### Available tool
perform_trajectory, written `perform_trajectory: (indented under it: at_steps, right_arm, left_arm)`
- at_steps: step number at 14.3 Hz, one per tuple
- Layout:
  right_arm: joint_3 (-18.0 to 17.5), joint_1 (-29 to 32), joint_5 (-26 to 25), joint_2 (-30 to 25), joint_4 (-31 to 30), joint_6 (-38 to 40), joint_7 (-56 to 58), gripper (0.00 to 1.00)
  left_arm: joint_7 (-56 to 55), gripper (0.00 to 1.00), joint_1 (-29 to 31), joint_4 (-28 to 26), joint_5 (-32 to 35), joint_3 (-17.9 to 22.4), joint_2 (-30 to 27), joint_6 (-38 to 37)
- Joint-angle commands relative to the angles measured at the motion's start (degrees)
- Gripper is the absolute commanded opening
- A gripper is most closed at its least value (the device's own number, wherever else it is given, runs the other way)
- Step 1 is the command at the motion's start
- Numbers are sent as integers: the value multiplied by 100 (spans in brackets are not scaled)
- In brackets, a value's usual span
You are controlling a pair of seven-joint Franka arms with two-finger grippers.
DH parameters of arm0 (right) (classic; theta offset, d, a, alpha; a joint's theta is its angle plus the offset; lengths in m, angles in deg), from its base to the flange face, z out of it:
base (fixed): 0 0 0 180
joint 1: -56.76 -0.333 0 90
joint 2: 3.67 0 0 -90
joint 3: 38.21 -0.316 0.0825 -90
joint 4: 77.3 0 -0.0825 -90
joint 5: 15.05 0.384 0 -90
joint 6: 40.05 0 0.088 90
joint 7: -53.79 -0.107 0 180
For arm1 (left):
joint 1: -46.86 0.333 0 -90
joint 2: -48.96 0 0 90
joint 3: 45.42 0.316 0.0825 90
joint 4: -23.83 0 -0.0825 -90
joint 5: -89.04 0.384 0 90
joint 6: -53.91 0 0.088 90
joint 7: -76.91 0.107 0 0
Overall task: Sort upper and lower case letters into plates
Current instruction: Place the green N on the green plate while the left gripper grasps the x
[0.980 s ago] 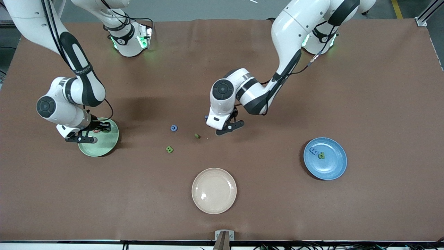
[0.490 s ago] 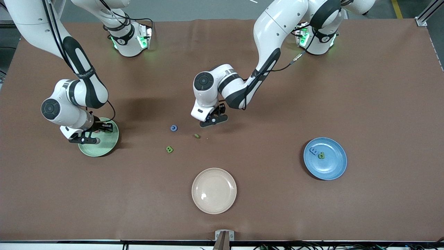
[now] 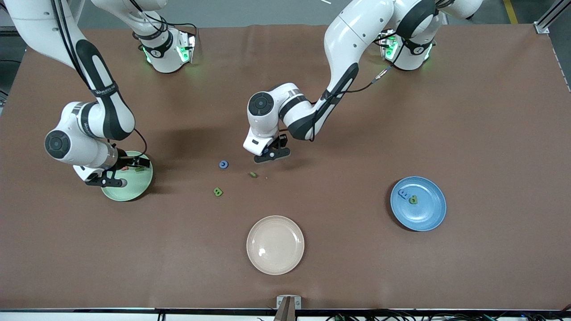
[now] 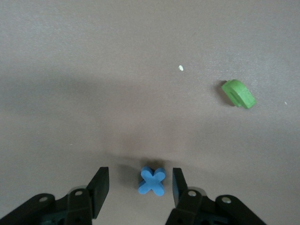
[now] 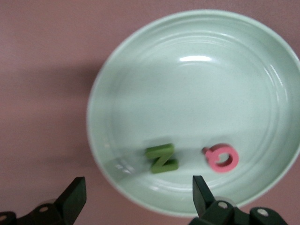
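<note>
The robot's right gripper should next move to the green B [image 3: 217,192] near the blue ring-shaped letter and close on its top and bottom ends.
My left gripper [image 3: 271,154] is low at the table's middle, open, its fingers on either side of a blue x letter [image 4: 152,180] without touching it. A green letter [image 4: 239,93] lies close by on the cloth. My right gripper [image 3: 124,174] hangs open over the mint green plate [image 3: 129,189], nothing between its fingers [image 5: 77,197]. In that plate [image 5: 197,84] lie a green N [image 5: 161,158] and a pink round letter [image 5: 221,157]. The blue plate [image 3: 428,209] holds a blue letter [image 3: 403,194] and a green one [image 3: 414,199].
Loose on the cloth are a blue ring-shaped letter [image 3: 223,164], a small green letter [image 3: 253,174] and a green B [image 3: 218,192]. A cream plate [image 3: 275,244] with nothing in it stands nearer the front camera, at mid-table.
My right gripper has opened and the green N now lies in the mint plate. My left arm has moved toward the right arm's end and come down around the blue x, its fingers narrowing.
</note>
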Motion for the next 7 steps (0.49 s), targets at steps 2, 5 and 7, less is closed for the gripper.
perform_trajectory:
  at_steps: [2, 5, 7]
  right_arm:
    - [-19, -753, -54, -49, 655, 582, -1854, 100]
    - [-19, -1368, 25, 248, 1129, 495, -3076, 99]
    - [-28, -1676, 43, 652, 1594, 485, -3875, 99]
  left_arm:
    - [65, 61, -105, 202, 45, 65, 170, 63]
    - [73, 54, -158, 202, 54, 74, 232, 81]
    - [73, 48, -149, 185, 54, 74, 241, 81]
